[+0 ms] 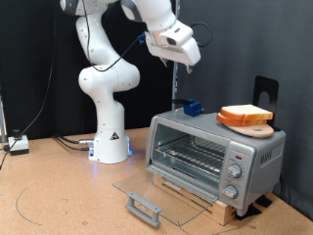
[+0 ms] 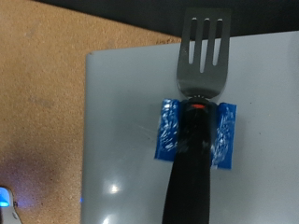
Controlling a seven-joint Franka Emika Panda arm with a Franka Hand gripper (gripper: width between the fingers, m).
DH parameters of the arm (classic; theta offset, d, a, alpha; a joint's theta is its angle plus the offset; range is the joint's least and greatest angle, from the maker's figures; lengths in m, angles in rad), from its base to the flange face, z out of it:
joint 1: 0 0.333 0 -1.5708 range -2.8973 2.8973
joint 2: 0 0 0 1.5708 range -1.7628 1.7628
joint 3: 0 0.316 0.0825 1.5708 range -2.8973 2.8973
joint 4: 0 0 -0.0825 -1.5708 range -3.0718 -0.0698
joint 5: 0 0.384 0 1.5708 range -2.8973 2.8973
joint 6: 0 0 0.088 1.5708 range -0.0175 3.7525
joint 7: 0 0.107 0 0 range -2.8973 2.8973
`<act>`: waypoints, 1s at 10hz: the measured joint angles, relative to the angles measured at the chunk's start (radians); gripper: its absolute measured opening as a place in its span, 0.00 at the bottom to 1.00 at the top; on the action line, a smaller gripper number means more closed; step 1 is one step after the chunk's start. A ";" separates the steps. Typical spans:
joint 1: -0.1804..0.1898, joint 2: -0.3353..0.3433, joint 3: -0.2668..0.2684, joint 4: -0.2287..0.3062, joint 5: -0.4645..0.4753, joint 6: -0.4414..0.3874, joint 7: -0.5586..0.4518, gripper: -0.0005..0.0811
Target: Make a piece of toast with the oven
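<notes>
Next, my gripper needs to go down to the blue tape [image 1: 193,108] [image 2: 195,133] on the spatula's black handle, on top of the oven, and close there.
The oven [image 1: 220,157] stands at the exterior view's right with its glass door [image 1: 161,191] folded down flat and its wire rack bare. The piece of toast [image 1: 246,112] lies on the oven's roof, stacked with another orange-rimmed slice. My gripper [image 1: 183,61] is high above the oven's back corner. A spatula [image 1: 188,98] with blue tape on its black handle lies on the oven's roof below it. In the wrist view the spatula [image 2: 198,103] lies on the oven's grey roof [image 2: 121,121]; my fingers do not show there.
A tan wooden board [image 1: 256,128] lies under the slices. The oven rests on a wooden base [image 1: 186,191]. The door's grey bar handle [image 1: 145,208] juts out over the brown table. The robot base [image 1: 110,137] and cables are at the left.
</notes>
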 joint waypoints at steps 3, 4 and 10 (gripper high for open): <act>0.003 0.045 0.074 -0.017 0.027 0.076 0.043 1.00; 0.003 0.045 0.074 -0.018 0.026 0.076 0.041 1.00; 0.002 0.003 0.195 -0.168 -0.016 0.215 0.088 1.00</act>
